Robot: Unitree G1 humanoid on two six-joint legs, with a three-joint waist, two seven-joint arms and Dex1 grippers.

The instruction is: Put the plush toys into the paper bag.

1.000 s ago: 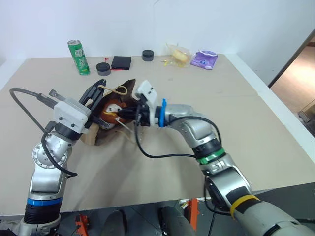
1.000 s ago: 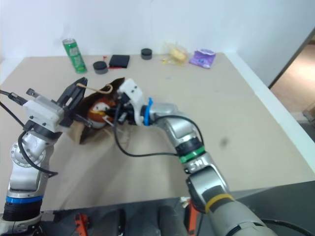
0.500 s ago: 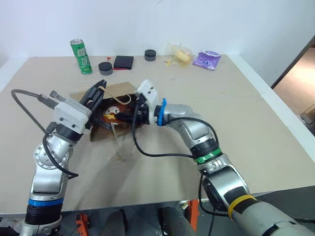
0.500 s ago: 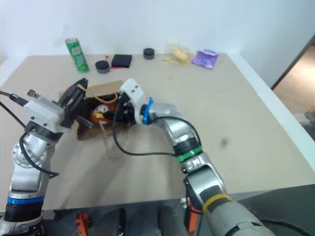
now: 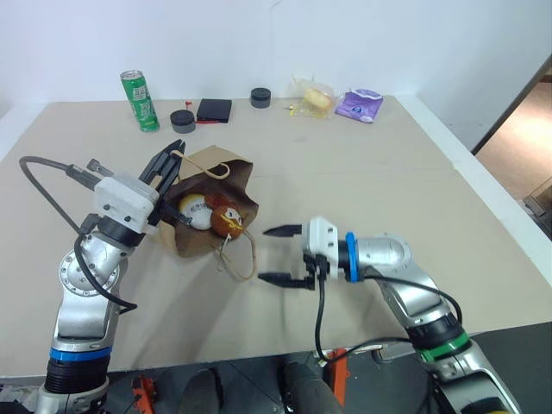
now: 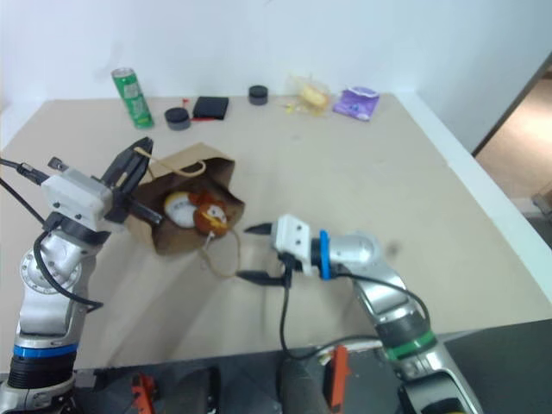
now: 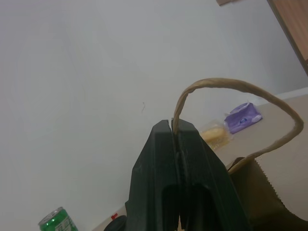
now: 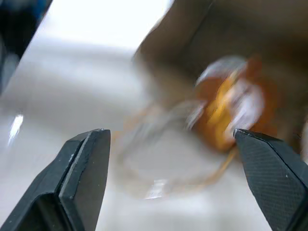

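Next, my left gripper releases the paper bag standing upright on the table (image 5: pixel 214 236) between my two grippers. The bag now lies on the table.
The brown paper bag (image 5: pixel 226 177) lies on the table with its mouth turned toward me. Inside it sit both plush toys, the yellow-and-white egg-shaped one (image 5: pixel 194 210) and the brown bear-like one (image 5: pixel 228 218) beside it. My left gripper (image 5: pixel 171 157) is shut on the bag's upper loop handle (image 7: pixel 240 86) and holds it up. The other handle (image 5: pixel 239 259) lies loose on the table. My right gripper (image 5: pixel 279 255) hovers open just right of the bag's mouth, nothing between its fingers (image 8: pixel 82 159), pointing at the brown toy (image 8: pixel 231 110).
Along the far edge stand a green can (image 5: pixel 138 99), two black round pieces (image 5: pixel 182 120) (image 5: pixel 260 97), a flat black box (image 5: pixel 214 109), a yellowish item in clear wrap (image 5: pixel 315 97) and a purple pouch (image 5: pixel 358 105). The table's edge runs down the right.
My right gripper has opened and pulled out of the bag's mouth, back and to the right. The brown toy stays in the bag. The left gripper has kept its hold.
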